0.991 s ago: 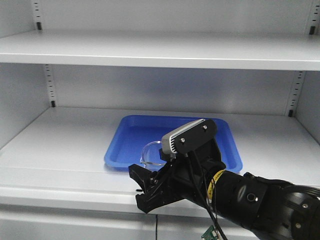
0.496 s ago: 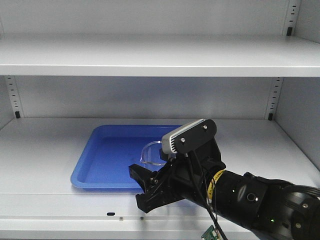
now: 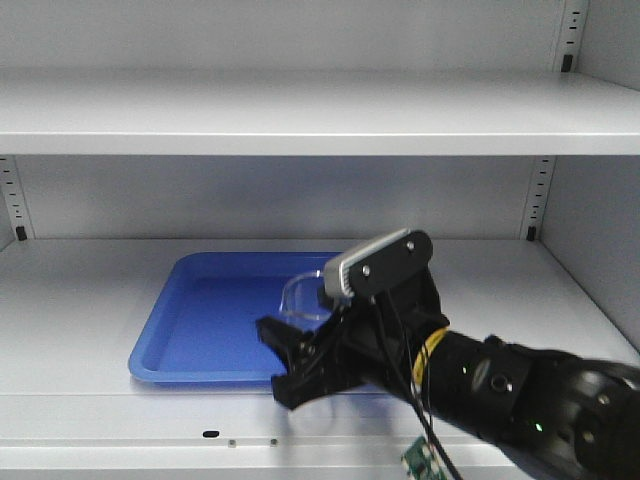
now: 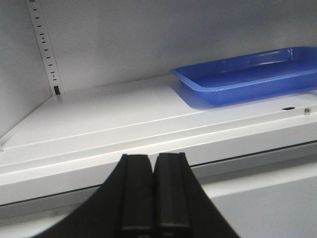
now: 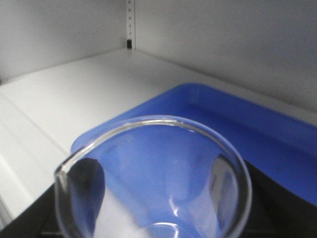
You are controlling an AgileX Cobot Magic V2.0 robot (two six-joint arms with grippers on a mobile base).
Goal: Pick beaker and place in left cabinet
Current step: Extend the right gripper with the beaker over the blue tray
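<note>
The robot's right gripper needs to release the clear glass beaker inside the blue tray (image 3: 277, 353), just behind the middle of the tray's front edge.
The clear glass beaker (image 3: 300, 293) is held in my right gripper (image 3: 287, 360), just above the front right part of a blue tray (image 3: 200, 320). The tray lies on the lower shelf of the light grey cabinet (image 3: 90, 300). In the right wrist view the beaker's rim (image 5: 153, 178) fills the bottom, with a black finger (image 5: 280, 208) on each side of the glass. My left gripper (image 4: 153, 163) is shut and empty, low in front of the shelf's front edge (image 4: 99, 148), left of the tray (image 4: 247, 74).
A second flat shelf (image 3: 300, 110) spans the cabinet above the tray. Slotted rails (image 3: 535, 195) run up the back corners. The cabinet's right side wall (image 3: 600, 240) stands close to my right arm.
The cabinet and the tray have slid to the left in the front view. My right gripper, still holding the beaker, now sits over the tray's right front part and slightly higher.
</note>
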